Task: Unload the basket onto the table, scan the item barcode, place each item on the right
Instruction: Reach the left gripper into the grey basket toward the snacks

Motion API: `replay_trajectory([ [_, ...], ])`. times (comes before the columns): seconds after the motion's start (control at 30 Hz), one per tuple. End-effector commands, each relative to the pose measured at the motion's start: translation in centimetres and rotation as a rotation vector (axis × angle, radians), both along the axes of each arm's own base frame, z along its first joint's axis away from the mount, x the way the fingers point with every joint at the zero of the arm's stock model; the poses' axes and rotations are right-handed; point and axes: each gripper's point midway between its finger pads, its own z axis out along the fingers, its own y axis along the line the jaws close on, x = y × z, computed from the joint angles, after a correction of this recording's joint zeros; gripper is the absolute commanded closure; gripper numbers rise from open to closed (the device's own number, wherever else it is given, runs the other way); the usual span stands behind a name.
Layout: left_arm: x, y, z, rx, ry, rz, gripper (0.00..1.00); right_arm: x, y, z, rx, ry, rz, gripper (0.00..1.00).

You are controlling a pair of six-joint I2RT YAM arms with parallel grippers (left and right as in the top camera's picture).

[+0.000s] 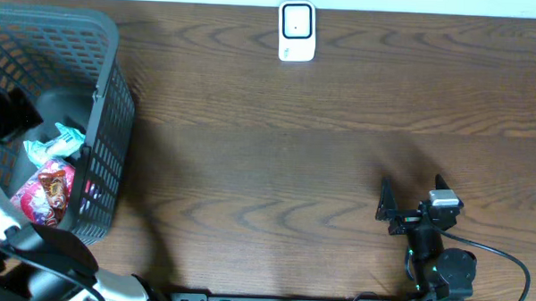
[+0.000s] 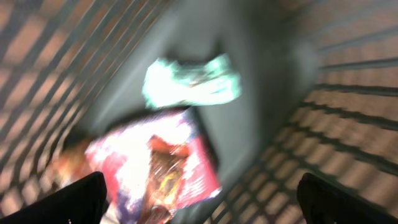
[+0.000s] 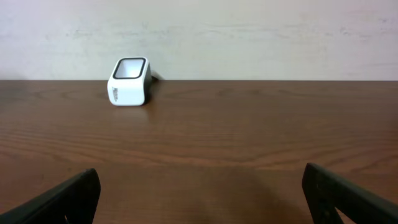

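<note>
A small brown packet lies on top of the red-and-white snack packet in the grey basket. Next, my left gripper closes on the small brown packet (image 1: 54, 189) (image 2: 164, 177).
A grey mesh basket (image 1: 107, 91) at the table's left holds a teal packet (image 1: 58, 143) and a red-and-white snack packet (image 1: 45, 192). The left wrist view is blurred. It looks down into the basket, with the red packet (image 2: 155, 168) close under my left gripper (image 2: 199, 199) and the teal packet (image 2: 193, 81) beyond. That gripper is open, nothing between its fingers. The white barcode scanner (image 1: 297, 31) stands at the far edge, also in the right wrist view (image 3: 129, 81). My right gripper (image 1: 409, 198) hovers open and empty over the table's near right.
The basket's mesh wall (image 2: 348, 118) rises to the right of the left gripper. The dark shape (image 1: 3, 114) over the basket's left part is my left gripper. Brown wooden tabletop (image 1: 277, 151) stretches between basket, scanner and right arm.
</note>
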Motion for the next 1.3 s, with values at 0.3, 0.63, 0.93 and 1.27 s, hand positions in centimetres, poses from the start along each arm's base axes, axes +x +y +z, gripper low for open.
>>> replay_trajectory([
  [0.3, -6.9, 0.1, -6.9, -0.044, 0.415, 0.274, 0.02, 0.0, -0.2, -0.1, -0.011, -0.001, -0.008, 0.01],
  [0.63, -10.3, -2.9, -11.8, -0.144, 0.566, 0.317, 0.02, 0.0, -0.2, -0.1, -0.011, -0.001, -0.008, 0.01],
  [0.93, -11.5, -4.0, -14.2, -0.170, 0.608, 0.311, 0.02, 0.0, -0.2, -0.1, -0.011, -0.001, -0.008, 0.01],
  [1.27, -11.3, -4.1, -14.2, -0.182, 0.597, 0.311, 0.93, 0.0, -0.2, -0.1, -0.011, -0.001, -0.008, 0.01],
])
